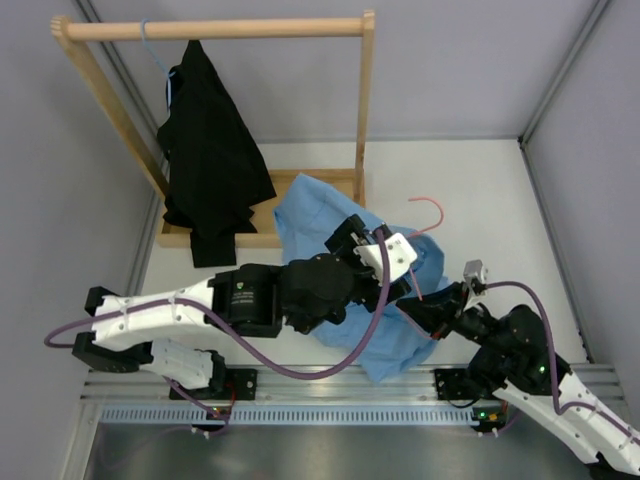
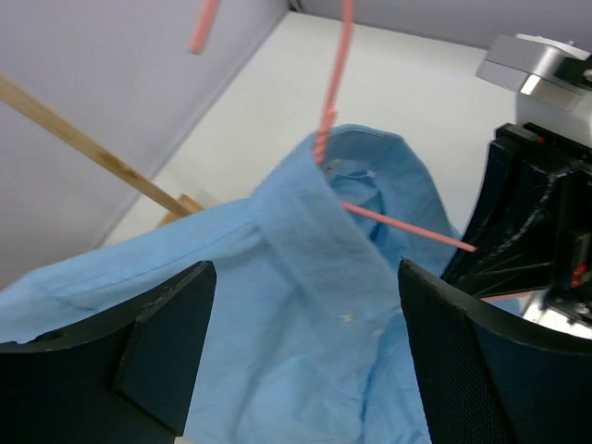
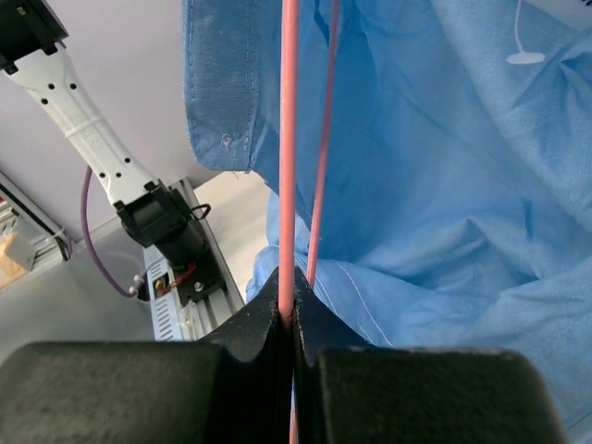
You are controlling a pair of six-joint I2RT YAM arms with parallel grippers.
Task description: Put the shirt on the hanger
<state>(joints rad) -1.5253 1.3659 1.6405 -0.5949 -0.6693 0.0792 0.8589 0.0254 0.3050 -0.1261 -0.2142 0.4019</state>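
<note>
My right gripper is holding the hanger's free arm outside the collar. My left gripper will pinch the collar's cloth (image 2: 326, 248) before my right gripper takes the collar's other side.
The light blue shirt (image 1: 305, 215) lies crumpled on the table in the middle. The pink hanger (image 1: 431, 207) sticks out of its collar, with the hook toward the far right. In the left wrist view the hanger wire (image 2: 338, 65) enters the collar of the shirt (image 2: 314, 231). My left gripper (image 1: 362, 240) hovers over the collar, open and empty, its fingers (image 2: 157, 342) wide apart on either side of the cloth. My right gripper (image 1: 425, 305) is shut on the hanger's wire (image 3: 288, 139), at the shirt's (image 3: 444, 166) right edge. It also shows in the left wrist view (image 2: 536, 231).
A wooden clothes rack (image 1: 215, 28) stands at the back left. A black garment (image 1: 210, 160) hangs from it on a thin blue hanger (image 1: 155, 55). The rack's base (image 1: 262, 237) touches the shirt. A metal rail (image 1: 300, 410) runs along the near edge. Grey walls close both sides.
</note>
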